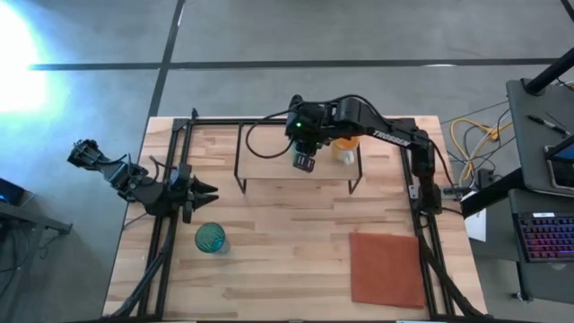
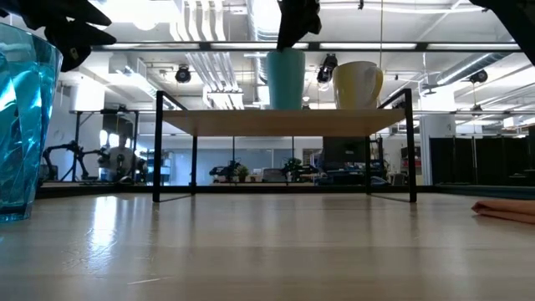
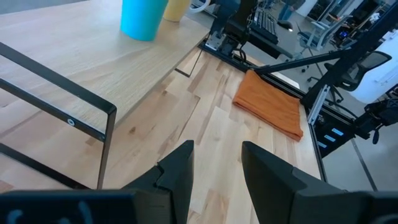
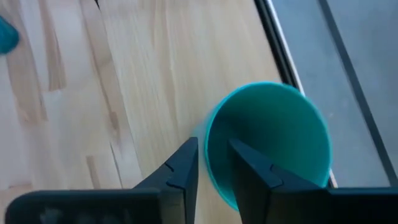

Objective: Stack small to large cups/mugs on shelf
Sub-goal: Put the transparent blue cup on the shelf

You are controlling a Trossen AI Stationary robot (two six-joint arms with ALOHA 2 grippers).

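I should next move my left gripper over to the teal ribbed tumbler and close it on the tumbler's rim (image 1: 207,223), at the side that is toward the shelf.
The light-wood shelf (image 1: 269,157) on black legs stands at the table's far middle. On it stand the opaque green cup (image 2: 286,79) and, to its right, the small orange-yellow mug (image 2: 358,84). My right gripper (image 4: 214,158) hangs over the cup's rim (image 4: 210,155), open, one finger over the inside and one outside the wall. The low view shows the fingers at about rim height. The see-through teal ribbed tumbler (image 1: 212,238) stands on the table near the left. My left gripper (image 3: 217,162) (image 1: 206,191) is open and empty, level above the table beside the tumbler.
A reddish-brown mat (image 1: 386,267) lies flat at the table's near right. Black frame rails (image 1: 170,179) run along both table sides. Bare wood lies between the shelf and the near edge.
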